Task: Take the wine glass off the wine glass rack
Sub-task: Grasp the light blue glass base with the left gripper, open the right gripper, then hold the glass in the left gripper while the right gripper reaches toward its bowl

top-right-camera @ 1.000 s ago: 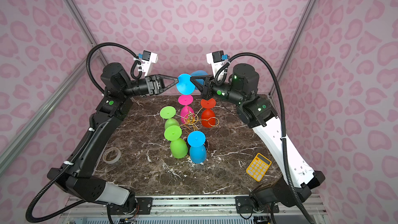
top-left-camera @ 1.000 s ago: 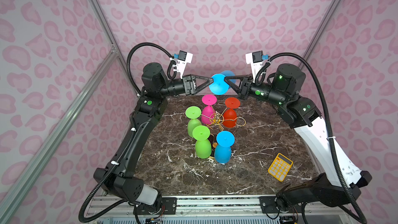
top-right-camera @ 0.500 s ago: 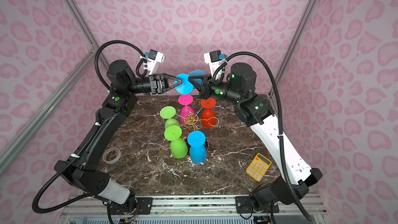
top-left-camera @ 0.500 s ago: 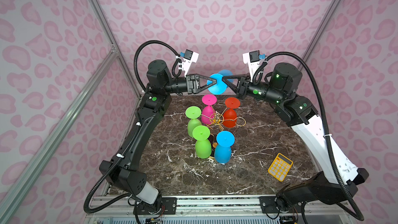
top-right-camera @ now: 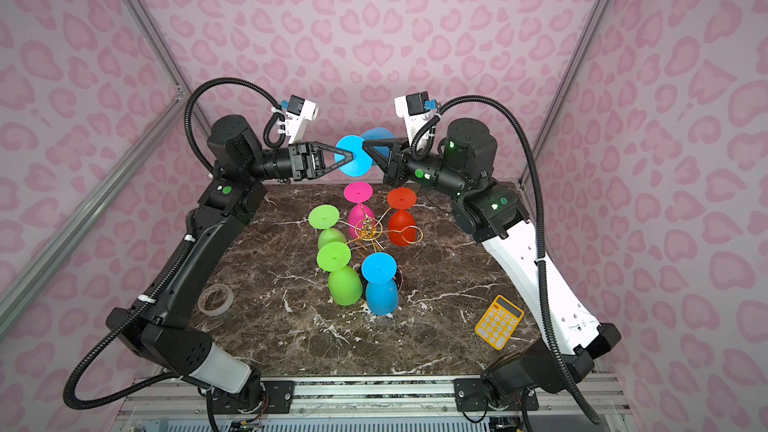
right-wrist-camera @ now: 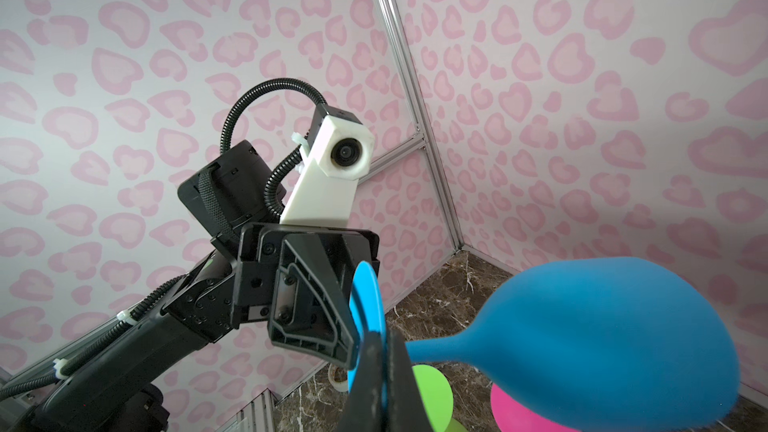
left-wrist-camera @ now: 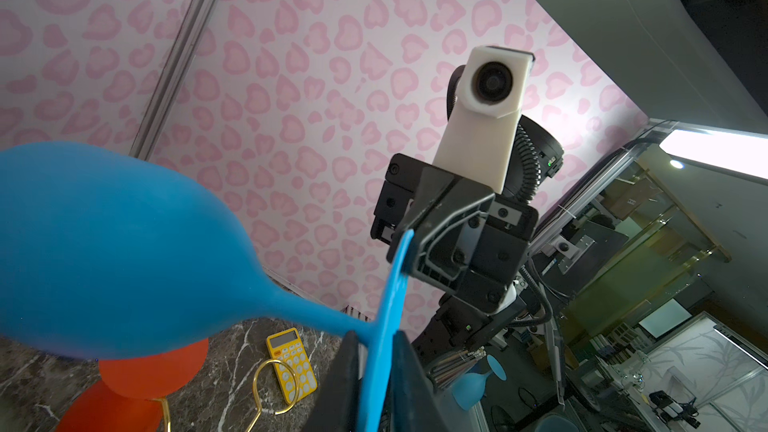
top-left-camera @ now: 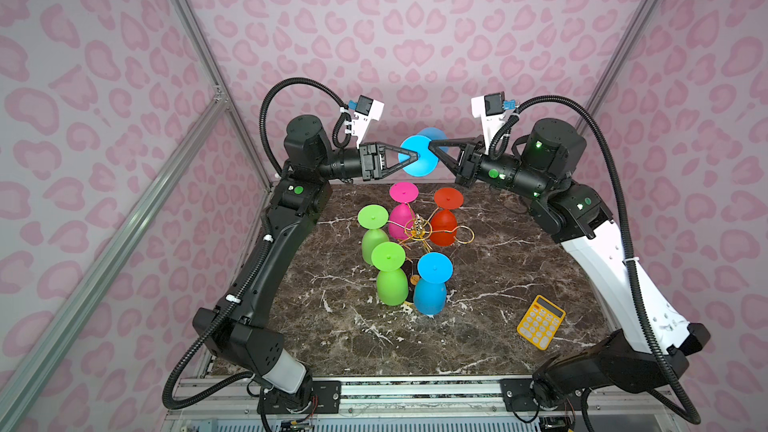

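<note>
The blue wine glass is pinched by its foot in both my grippers, so next my right gripper opens and takes the bowl [top-right-camera: 378, 133] while my left gripper keeps hold of the foot.
A blue wine glass [top-left-camera: 422, 168] hangs in the air above the back of the table, lying on its side. My left gripper [top-left-camera: 414, 155] is shut on its round foot from the left. My right gripper [top-left-camera: 433, 146] is shut on the same foot from the right. In the left wrist view the foot sits pinched in the left gripper [left-wrist-camera: 376, 384], with the bowl [left-wrist-camera: 104, 251] beside it. The right wrist view shows the right gripper [right-wrist-camera: 384, 380] clamped on the foot's edge. The gold wine glass rack [top-left-camera: 417, 228] stands below with several coloured glasses hanging and one empty loop [top-left-camera: 465, 236].
A yellow calculator [top-left-camera: 540, 322] lies at the front right of the marble table [top-left-camera: 519, 251]. A tape roll [top-right-camera: 215, 299] lies at the front left. Pink patterned walls close in the back and sides.
My left arm has reached in and its gripper has closed on the blue glass's foot. The right gripper kept its hold, and the glass has barely moved.
</note>
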Controlling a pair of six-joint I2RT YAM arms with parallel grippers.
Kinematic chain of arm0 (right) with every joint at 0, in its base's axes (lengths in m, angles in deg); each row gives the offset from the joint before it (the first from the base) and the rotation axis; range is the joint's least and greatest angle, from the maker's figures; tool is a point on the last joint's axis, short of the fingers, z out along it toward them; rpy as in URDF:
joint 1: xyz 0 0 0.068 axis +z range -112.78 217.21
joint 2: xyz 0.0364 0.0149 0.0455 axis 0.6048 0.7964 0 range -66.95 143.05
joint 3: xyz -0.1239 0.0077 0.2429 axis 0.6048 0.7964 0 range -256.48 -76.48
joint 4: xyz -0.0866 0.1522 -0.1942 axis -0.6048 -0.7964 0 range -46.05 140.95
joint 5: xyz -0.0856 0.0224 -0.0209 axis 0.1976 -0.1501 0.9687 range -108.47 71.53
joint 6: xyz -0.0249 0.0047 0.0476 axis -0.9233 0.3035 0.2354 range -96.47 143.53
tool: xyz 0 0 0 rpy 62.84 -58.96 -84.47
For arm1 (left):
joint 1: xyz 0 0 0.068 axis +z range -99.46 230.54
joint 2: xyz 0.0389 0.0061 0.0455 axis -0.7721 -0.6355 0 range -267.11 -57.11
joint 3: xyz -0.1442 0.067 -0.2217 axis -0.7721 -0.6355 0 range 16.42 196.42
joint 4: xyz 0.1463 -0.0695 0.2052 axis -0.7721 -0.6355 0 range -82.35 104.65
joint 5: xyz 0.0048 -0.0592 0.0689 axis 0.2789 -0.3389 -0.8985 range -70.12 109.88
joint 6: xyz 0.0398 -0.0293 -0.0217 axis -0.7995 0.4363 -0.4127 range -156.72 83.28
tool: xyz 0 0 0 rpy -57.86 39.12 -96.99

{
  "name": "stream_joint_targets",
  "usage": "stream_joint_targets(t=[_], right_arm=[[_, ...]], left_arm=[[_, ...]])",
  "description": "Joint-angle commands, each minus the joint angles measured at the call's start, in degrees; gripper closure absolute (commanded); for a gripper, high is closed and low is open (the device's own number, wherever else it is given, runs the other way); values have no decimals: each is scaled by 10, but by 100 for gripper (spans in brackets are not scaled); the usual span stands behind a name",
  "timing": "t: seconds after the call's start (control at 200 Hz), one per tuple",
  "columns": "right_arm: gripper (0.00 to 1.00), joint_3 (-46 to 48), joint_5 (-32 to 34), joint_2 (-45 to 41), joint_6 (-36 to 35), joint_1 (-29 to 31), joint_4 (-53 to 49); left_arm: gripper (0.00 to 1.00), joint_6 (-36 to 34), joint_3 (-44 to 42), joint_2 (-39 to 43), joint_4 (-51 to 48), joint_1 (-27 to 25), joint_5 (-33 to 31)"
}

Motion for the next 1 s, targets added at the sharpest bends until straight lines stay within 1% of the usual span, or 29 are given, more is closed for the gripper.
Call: stream_joint_targets(t=[0.0,0.02,0.035,0.1,0.13,0.18,0.245,0.32,0.405,0.475,0.54,0.61,0.69,0.835,0.9,0.995], right_arm=[[100,-1,4,4,0,0,21],[100,0,5,4,-2,0,20],[98,0,5,4,-3,0,18],[85,3,13,-2,-15,0,8],[77,7,18,-7,-23,0,3],[65,18,34,-22,-41,0,-2],[54,43,60,-51,-67,-3,-7],[42,97,90,-97,-92,-15,11],[26,184,97,-151,-137,-40,54],[18,260,121,-188,-188,-50,104],[10,317,142,-202,-238,-50,143],[5,361,148,-206,-282,-51,196],[2,384,152,-195,-316,-50,249],[1,388,146,-161,-362,-49,318],[1,387,150,-146,-367,-49,347],[1,389,135,-124,-370,-48,391]], left_arm=[[96,17,10,1,44,-2,0],[96,21,11,1,50,-2,-4],[96,24,12,0,54,-2,-8],[96,53,12,-2,90,-2,-14],[96,68,14,-3,116,-2,-16],[96,79,20,-7,127,-2,-23],[96,85,27,-9,129,-2,-35],[96,99,36,-17,133,-2,-49],[96,125,48,-30,135,-2,-59],[96,145,52,-39,135,-2,-64],[96,159,50,-43,136,-2,-69],[96,165,47,-42,136,-2,-75],[96,167,45,-38,136,-2,-76],[96,172,43,-32,137,-3,-74],[96,173,40,-29,137,-3,-74],[96,176,37,-28,137,-3,-75]])
